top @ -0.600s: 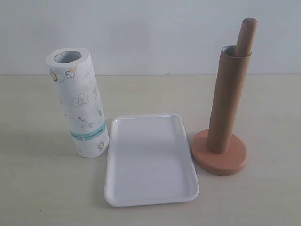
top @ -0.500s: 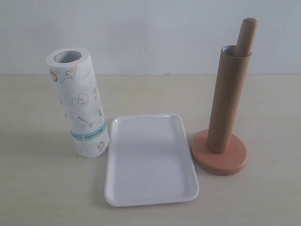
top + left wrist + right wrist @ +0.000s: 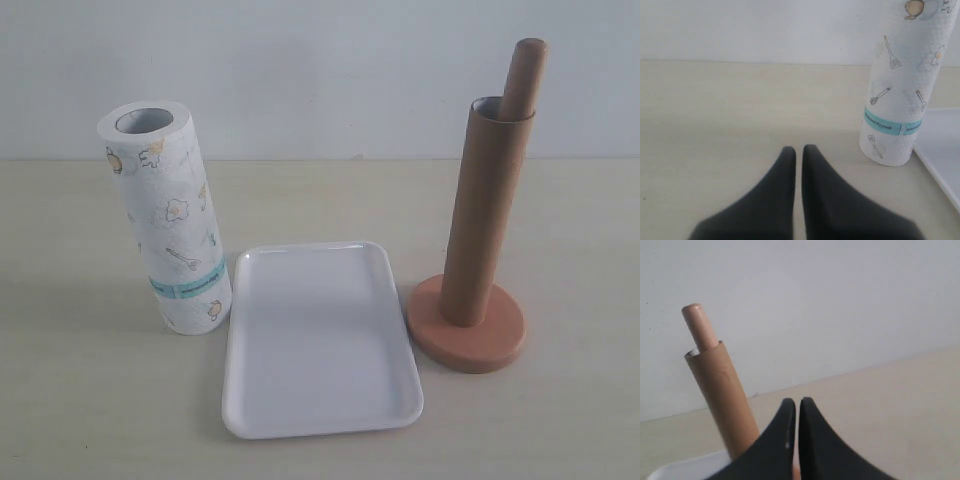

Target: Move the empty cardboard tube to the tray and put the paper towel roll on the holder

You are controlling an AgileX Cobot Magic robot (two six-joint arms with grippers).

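Observation:
My right gripper will close on the upper end (image 3: 494, 152) (image 3: 715, 372) of the empty cardboard tube, just below the tube's top rim, so that I can lift it off the rod.
The empty cardboard tube (image 3: 485, 215) stands slipped over the rod of the holder (image 3: 470, 335) at the right of the exterior view; the rod's rounded top (image 3: 525, 75) sticks out above it. The paper towel roll (image 3: 168, 220) stands upright at the left. Between them lies the white tray (image 3: 318, 340), with nothing on it. Neither gripper shows in the exterior view. My left gripper (image 3: 798, 151) is shut and holds nothing, low over the table, the roll (image 3: 902, 90) off to one side. My right gripper (image 3: 797, 403) is shut and holds nothing, with the tube (image 3: 720, 392) and rod (image 3: 699, 325) beyond it.
A pale wooden table (image 3: 560, 250) carries everything, with a plain white wall (image 3: 320, 70) behind. A corner of the tray (image 3: 942, 155) shows beside the roll in the left wrist view, and its rim (image 3: 685, 466) shows below the tube in the right wrist view.

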